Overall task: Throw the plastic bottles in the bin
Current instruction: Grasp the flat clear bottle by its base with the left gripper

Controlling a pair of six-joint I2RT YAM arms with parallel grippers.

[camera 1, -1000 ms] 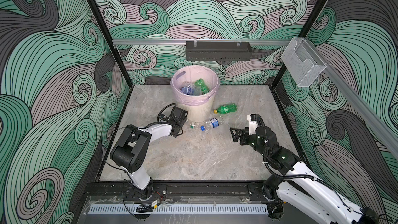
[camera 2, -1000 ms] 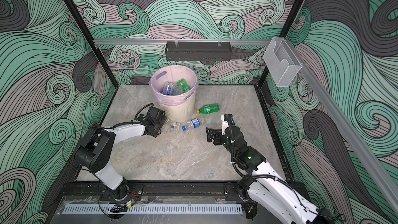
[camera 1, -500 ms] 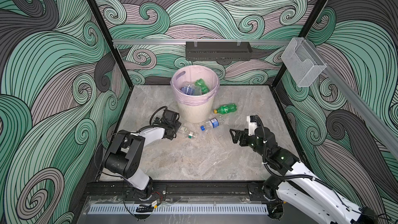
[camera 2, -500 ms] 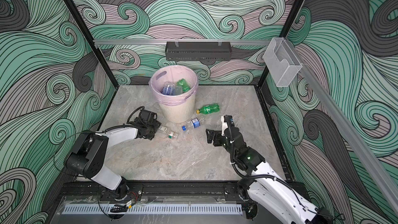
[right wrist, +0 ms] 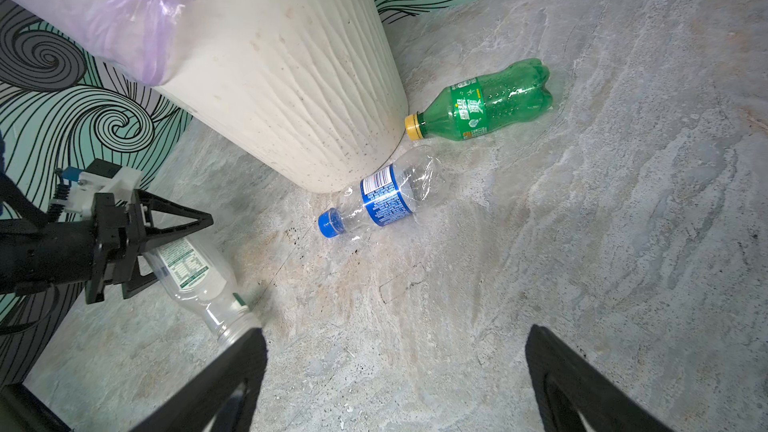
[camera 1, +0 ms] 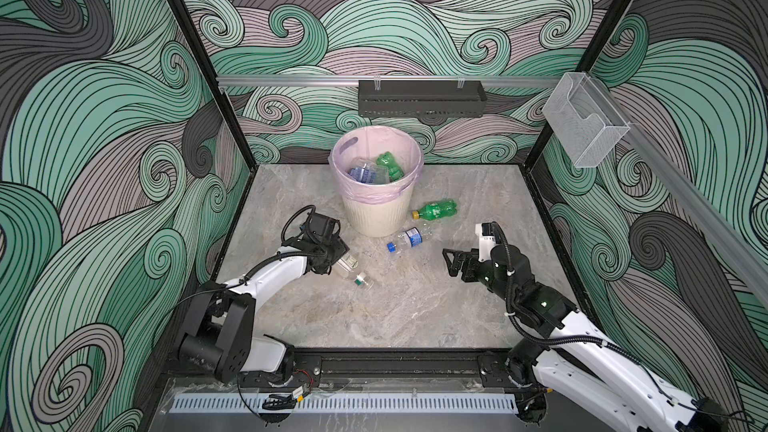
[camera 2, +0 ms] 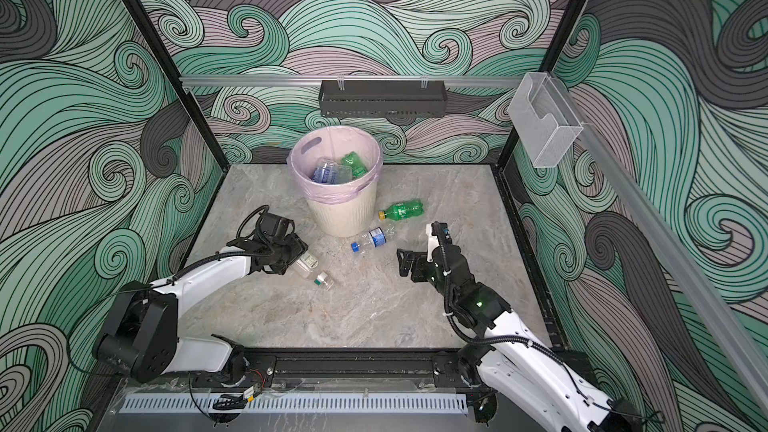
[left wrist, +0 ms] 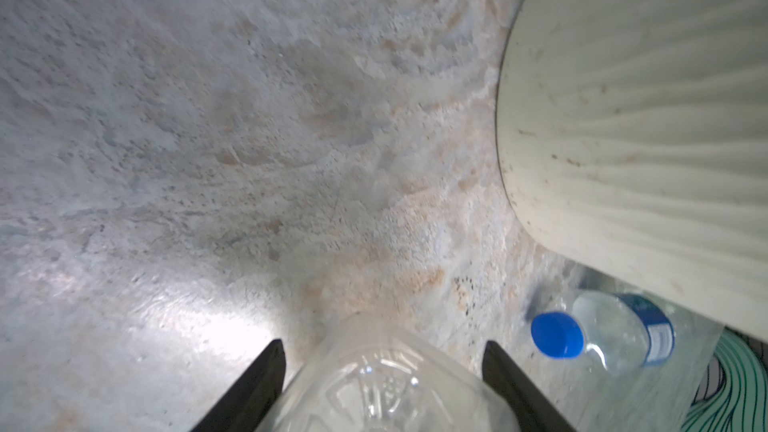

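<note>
The clear bottle is held by its base end in my left gripper, so next I lay it down and take it nearer the neck (camera 1: 360, 277) before I throw it.
A clear plastic bottle (camera 1: 352, 268) with a white-and-green label sits between the jaws of my left gripper (camera 1: 338, 257), which is shut on its base end. Its neck points down toward the floor in the right wrist view (right wrist: 195, 272). The left wrist view shows both fingers against the bottle (left wrist: 386, 384). A clear blue-capped bottle (camera 1: 409, 239) and a green yellow-capped bottle (camera 1: 436, 209) lie on the floor by the foot of the bin (camera 1: 378, 218). Several bottles (camera 1: 374, 170) lie inside the bin. My right gripper (camera 1: 451, 261) hangs open and empty, right of the blue-capped bottle.
A black perforated tray (camera 1: 422, 97) hangs on the back rail. A silver wire-mesh basket (camera 1: 584, 122) is mounted on the right wall. Patterned walls enclose the marble floor (camera 1: 395, 309) on three sides, and a black frame rail (camera 1: 395, 363) runs along the front.
My left gripper has closed on the clear white-labelled bottle and drawn it away from the bin toward the front. The right arm has not moved.
</note>
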